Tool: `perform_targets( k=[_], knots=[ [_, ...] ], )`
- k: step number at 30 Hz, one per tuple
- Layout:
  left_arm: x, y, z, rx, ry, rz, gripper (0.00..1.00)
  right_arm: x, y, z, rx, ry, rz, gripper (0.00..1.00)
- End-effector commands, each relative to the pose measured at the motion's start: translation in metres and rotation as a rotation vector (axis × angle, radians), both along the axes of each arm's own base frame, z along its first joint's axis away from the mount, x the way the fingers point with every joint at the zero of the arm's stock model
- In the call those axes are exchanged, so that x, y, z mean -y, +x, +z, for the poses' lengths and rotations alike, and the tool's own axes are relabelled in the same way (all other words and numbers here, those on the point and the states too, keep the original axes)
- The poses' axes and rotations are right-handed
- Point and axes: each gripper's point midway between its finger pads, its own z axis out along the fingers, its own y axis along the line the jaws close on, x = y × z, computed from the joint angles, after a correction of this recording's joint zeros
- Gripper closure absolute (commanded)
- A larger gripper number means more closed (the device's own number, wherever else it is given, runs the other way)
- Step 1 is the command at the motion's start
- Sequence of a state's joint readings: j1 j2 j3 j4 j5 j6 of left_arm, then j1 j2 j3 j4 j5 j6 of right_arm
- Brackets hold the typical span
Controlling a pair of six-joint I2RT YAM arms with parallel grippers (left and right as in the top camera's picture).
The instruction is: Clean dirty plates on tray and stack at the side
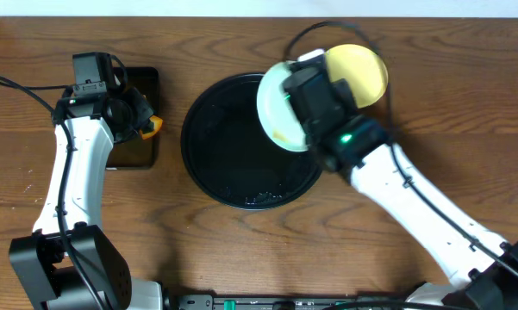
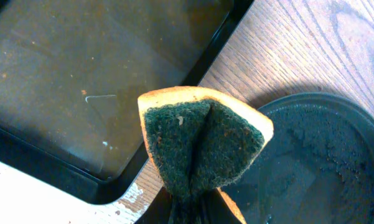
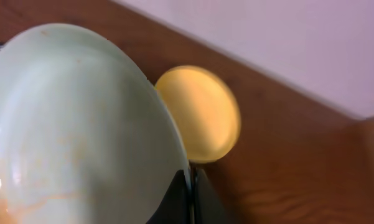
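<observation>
I will use my right gripper to release the pale mint-green plate, now tilted over the black tray's rim, on top of the pale yellow plate (image 1: 352, 76) (image 3: 197, 114), next to the round tray.
My right gripper (image 3: 191, 186) is shut on the rim of a pale mint-green plate (image 1: 276, 108), which hangs tilted over the upper right rim of the round black tray (image 1: 224, 146). Faint orange streaks remain on that plate (image 3: 81, 124) near its lower left. A pale yellow plate (image 1: 362, 73) lies on the table just right of the tray; it is also in the right wrist view (image 3: 202, 115). My left gripper (image 2: 196, 208) is shut on a folded sponge (image 2: 202, 143), green scouring side facing out, between the two trays.
A smaller rectangular black tray (image 2: 81, 81) with a brownish floor sits left of the round tray (image 2: 323, 162). In the overhead view it (image 1: 138, 155) lies under my left wrist. Wet smears show at the round tray's lower edge. A white wall borders the table's far side.
</observation>
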State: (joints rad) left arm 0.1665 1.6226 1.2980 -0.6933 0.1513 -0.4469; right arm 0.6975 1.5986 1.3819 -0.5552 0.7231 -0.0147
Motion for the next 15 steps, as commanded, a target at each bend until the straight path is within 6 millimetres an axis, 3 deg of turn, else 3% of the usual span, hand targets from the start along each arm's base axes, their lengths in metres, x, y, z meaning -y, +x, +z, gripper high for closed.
perform_targets(
  k=[1,8,15],
  knots=[
    [-0.001,-0.001,-0.003,-0.008,0.005,-0.006,0.91,0.005,-0.008,0.040,0.144,-0.238,-0.058,0.99],
    [-0.001,-0.001,-0.003,-0.009,0.004,-0.006,0.91,-0.037,-0.019,0.065,0.201,-0.440,0.114,0.99],
    [-0.001,-0.001,-0.003,-0.009,0.004,-0.006,0.91,-0.050,-0.019,0.078,0.204,-0.648,0.227,0.99]
  ],
)
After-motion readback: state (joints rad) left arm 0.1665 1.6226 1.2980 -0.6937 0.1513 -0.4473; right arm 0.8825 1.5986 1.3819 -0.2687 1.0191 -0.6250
